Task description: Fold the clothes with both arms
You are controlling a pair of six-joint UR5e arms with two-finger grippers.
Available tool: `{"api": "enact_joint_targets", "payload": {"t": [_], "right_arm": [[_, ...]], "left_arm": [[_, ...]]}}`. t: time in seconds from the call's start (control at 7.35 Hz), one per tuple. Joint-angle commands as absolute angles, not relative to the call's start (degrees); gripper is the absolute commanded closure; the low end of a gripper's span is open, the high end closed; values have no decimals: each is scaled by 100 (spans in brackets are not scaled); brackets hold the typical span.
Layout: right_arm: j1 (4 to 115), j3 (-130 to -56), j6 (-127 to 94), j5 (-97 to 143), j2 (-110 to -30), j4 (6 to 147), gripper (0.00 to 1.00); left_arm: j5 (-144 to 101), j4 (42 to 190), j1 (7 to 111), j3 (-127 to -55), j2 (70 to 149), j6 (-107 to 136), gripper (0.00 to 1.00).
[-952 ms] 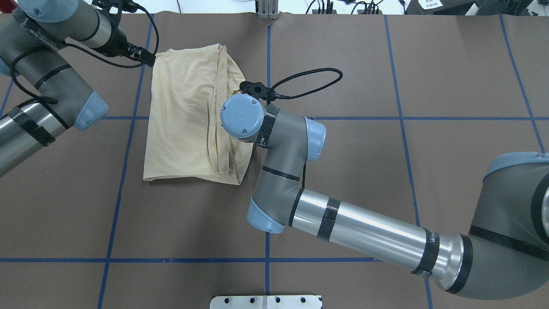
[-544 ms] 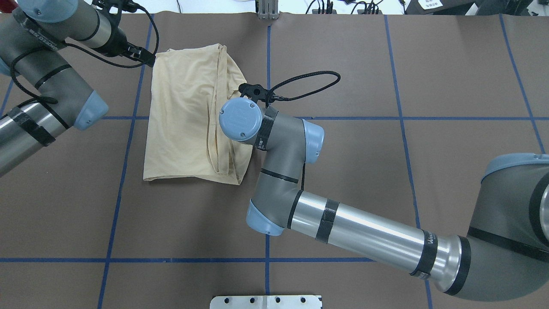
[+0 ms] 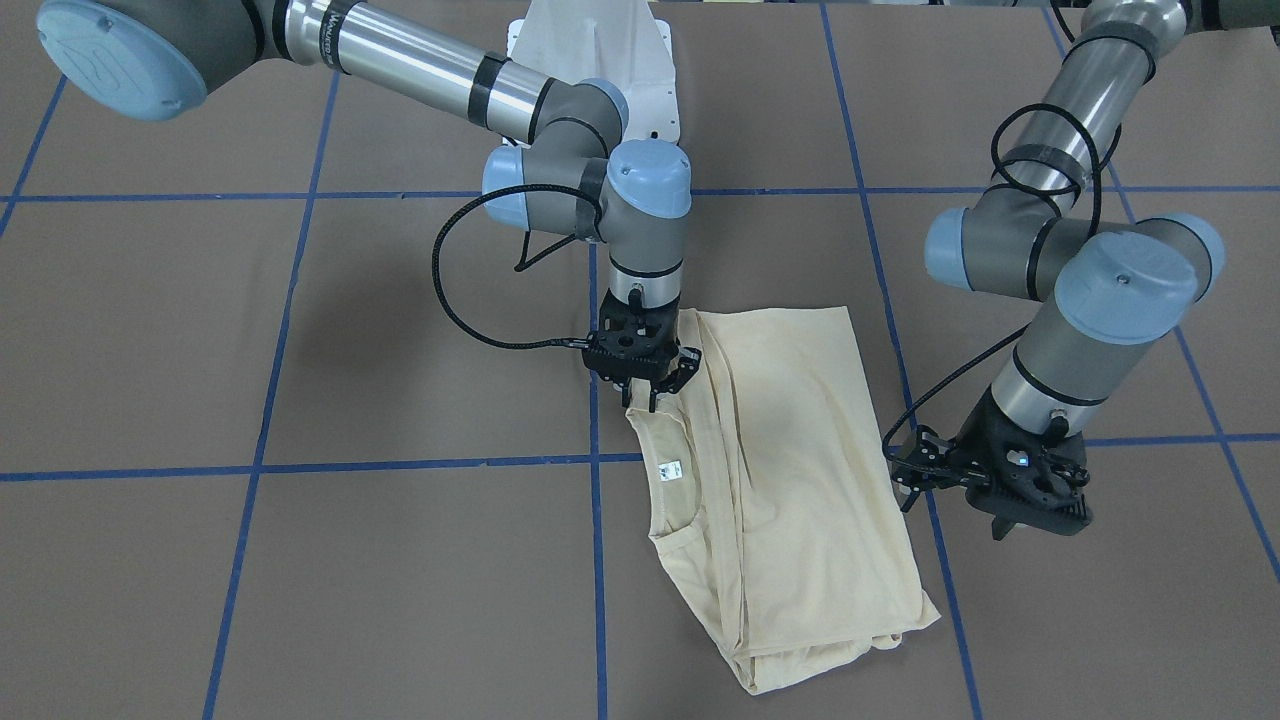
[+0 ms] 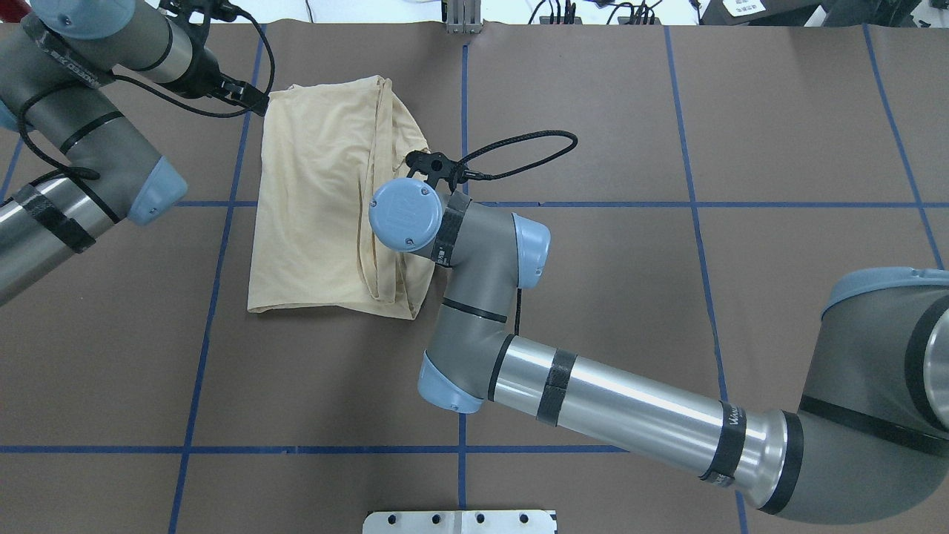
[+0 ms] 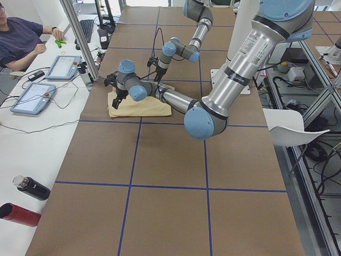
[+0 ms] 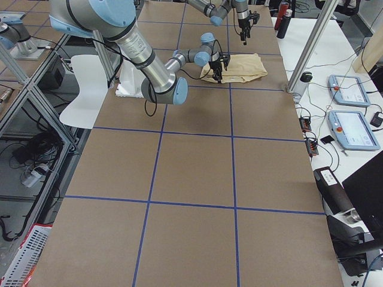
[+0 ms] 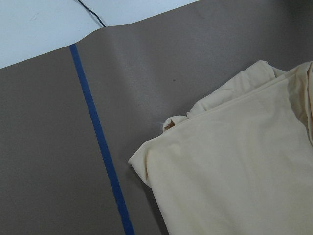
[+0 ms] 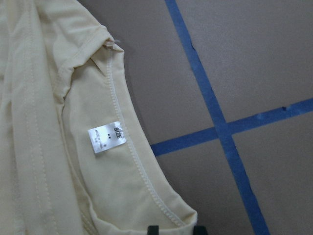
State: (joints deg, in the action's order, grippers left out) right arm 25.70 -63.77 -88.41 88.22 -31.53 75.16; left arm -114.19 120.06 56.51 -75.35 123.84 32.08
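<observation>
I will use my right gripper to lay the cream-yellow shirt down across the blue tape line leading to the white base plate [image 3: 613, 391].
The cream-yellow shirt [image 3: 790, 470] lies folded lengthwise on the brown table, also in the overhead view [image 4: 319, 200]. Its print is hidden; the white neck label [image 3: 671, 468] faces up at the neckline, also in the right wrist view [image 8: 106, 137]. My right gripper [image 3: 655, 395] points down over the shirt's edge beside the neckline, fingers apart, its tips just over the hem [image 8: 176, 229]. In the overhead view the wrist hides it. My left gripper [image 3: 1035, 520] hangs beside the shirt's other long edge, apart from the cloth, near its far corner [image 4: 256, 104]. It looks open and holds nothing.
Blue tape lines [image 4: 215, 297] grid the table. A white base plate [image 4: 460, 521] sits at the near edge and a metal post [image 4: 461, 18] at the far edge. An operator [image 5: 21, 37], tablets [image 5: 32, 96] and bottles [image 5: 24, 202] are beyond the table's far side.
My right wrist has moved a little left, further over the shirt's right edge. The left arm and the shirt have not moved.
</observation>
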Motion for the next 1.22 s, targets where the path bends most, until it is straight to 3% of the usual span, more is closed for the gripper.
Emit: {"api": "enact_joint_targets", "payload": {"t": [0.0,0.27,0.68,0.95,1.09], "right_arm": [[2566,-6372,-8554,8824,-3155,7523,100],[2575,-6668,-8534,8903,-3356,7576,100],[2566,-8318,-8534,9123,-4540,7961,100],[2374,-9827,-8534,9132,-5759,8051,100],[2295,-10183,-8534,9132,-6070,8164,100]], "left_arm": [[-11417,12006,5651,-7550,12384,3217,0],[-11426,11997,5643,-7716,12262,3234,0],[-11426,11997,5625,-7717,12234,3234,0],[-11443,12006,5581,-7717,12234,3287,0],[-11443,12015,5546,-7725,12234,3392,0]]}}
